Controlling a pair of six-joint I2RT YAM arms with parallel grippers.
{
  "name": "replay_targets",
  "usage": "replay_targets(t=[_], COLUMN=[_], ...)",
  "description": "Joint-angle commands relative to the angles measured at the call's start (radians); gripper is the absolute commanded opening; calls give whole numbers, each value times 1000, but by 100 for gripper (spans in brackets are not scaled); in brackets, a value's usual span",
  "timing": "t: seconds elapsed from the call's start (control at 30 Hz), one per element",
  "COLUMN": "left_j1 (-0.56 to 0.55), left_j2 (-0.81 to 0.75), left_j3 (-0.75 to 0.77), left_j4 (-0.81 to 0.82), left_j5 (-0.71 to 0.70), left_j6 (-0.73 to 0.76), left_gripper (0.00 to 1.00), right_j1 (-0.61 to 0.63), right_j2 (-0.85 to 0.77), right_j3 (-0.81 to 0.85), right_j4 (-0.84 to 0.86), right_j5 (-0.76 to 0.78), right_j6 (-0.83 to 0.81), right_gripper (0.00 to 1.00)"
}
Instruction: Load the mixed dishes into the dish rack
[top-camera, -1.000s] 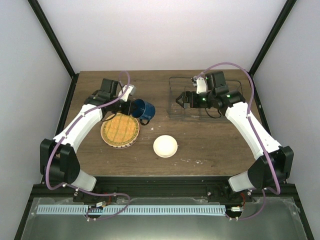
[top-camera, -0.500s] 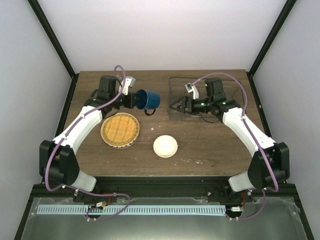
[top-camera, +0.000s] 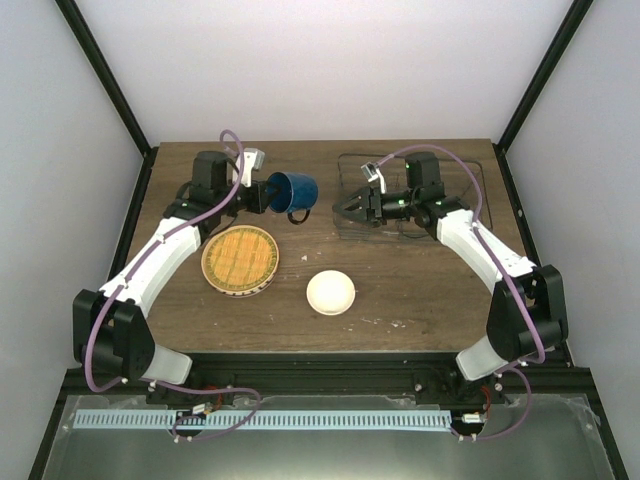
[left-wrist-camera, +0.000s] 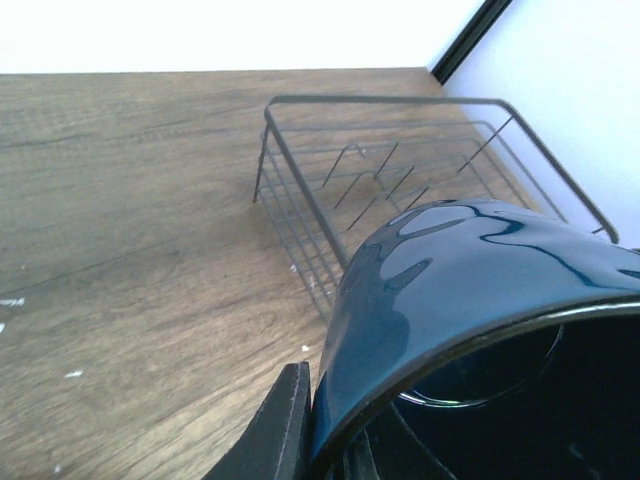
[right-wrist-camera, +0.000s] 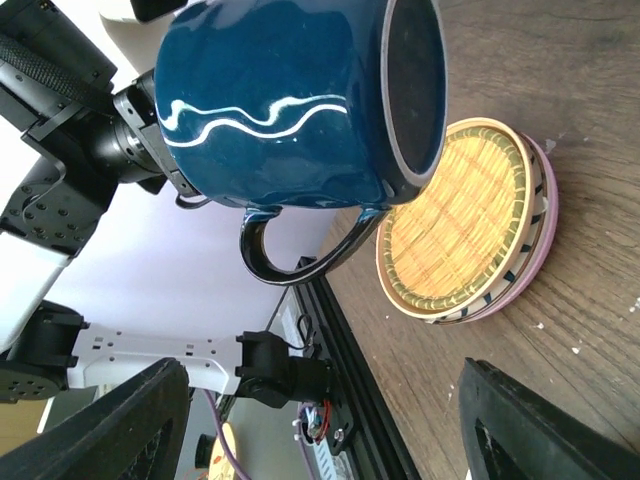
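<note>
My left gripper has a spot to use on the bare table (top-camera: 273, 217) just behind the plate stack. It will let go of the dark blue mug there.
My left gripper (top-camera: 268, 192) is shut on the rim of the dark blue mug (top-camera: 292, 190), which it holds in the air on its side with the mouth facing left. In the left wrist view one finger (left-wrist-camera: 282, 430) presses the outside of the mug (left-wrist-camera: 470, 290). My right gripper (top-camera: 347, 209) stands open just right of the mug, at the left end of the dish rack (top-camera: 345, 160), holding nothing. The yellow-orange plate (top-camera: 240, 257) tops a stack over a striped plate and the pink plate (right-wrist-camera: 548, 200). The cream bowl (top-camera: 330, 292) sits alone on the table.
The wire rack (left-wrist-camera: 380, 98) lies at the table's back right and looks empty in the left wrist view. The plate stack (right-wrist-camera: 460, 215) sits front left under my left arm. White walls and black frame posts close in the table.
My left arm has carried the mug up and to the back. My right gripper has swung left out of the rack toward the mug, and its jaws have narrowed a little.
</note>
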Motion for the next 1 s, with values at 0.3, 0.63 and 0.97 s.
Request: replay_targets(t=[0.3,0.63,0.97], left_j1=[-7,-10,-13], left_j2=[-13,-20,38], left_j3=[-42,-50,67], left_j4=[285,318,35], left_j5=[123,125,-161], left_j6=[-118,-137,8], left_gripper=[0,0,0], right_j1=[-8,-8,-12], right_j2=[41,62,54], right_j3=[-45,-49,50], right_j4=[333,363,34], right_j5=[-154,-164,-5], right_j6=[243,258,34], right_gripper=[75,75,79])
